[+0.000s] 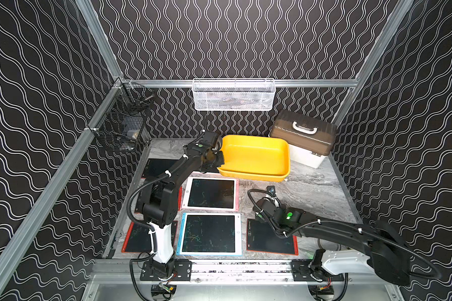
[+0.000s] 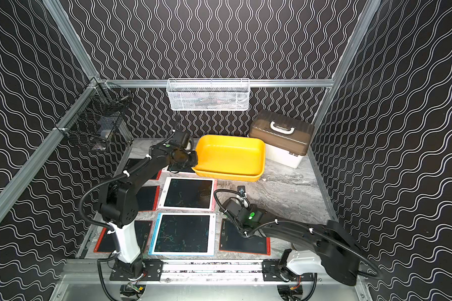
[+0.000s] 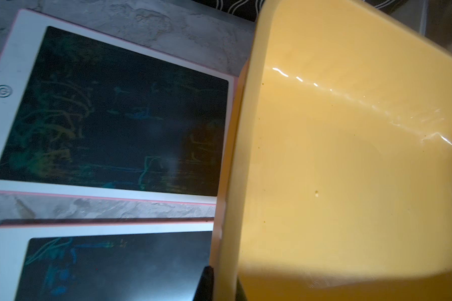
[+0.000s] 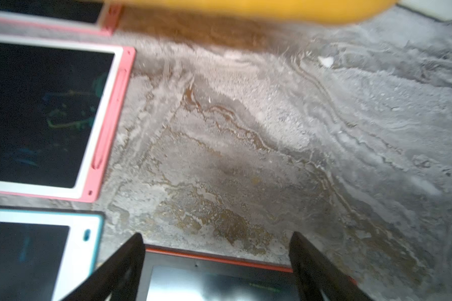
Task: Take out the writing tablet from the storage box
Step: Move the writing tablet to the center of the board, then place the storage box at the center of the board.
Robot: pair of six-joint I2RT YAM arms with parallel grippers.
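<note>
The robot's left gripper should release the yellow storage box on the bare table (image 1: 293, 181) in front of the cream case.
The yellow storage box (image 1: 255, 156) is held up above the back of the table, and its inside (image 3: 350, 169) shows bare yellow. My left gripper (image 3: 223, 286) is shut on the box's left rim (image 1: 221, 163), one finger inside and one outside. Several writing tablets lie flat on the table. One is pink-framed (image 1: 210, 193), one blue-framed (image 1: 209, 233) and one red-framed (image 1: 270, 238). Another pink-edged tablet (image 3: 115, 265) lies partly under the held rim. My right gripper (image 4: 217, 237) hangs open just above the far edge of the red-framed tablet (image 4: 214, 276), holding nothing.
A cream case with a brown lid (image 1: 304, 138) stands right of the box. On the back rail hangs a white mesh basket (image 1: 234, 95), and a black wire basket (image 1: 124, 125) is on the left rail. More dark tablets (image 1: 137, 238) lie beside the left arm's base.
</note>
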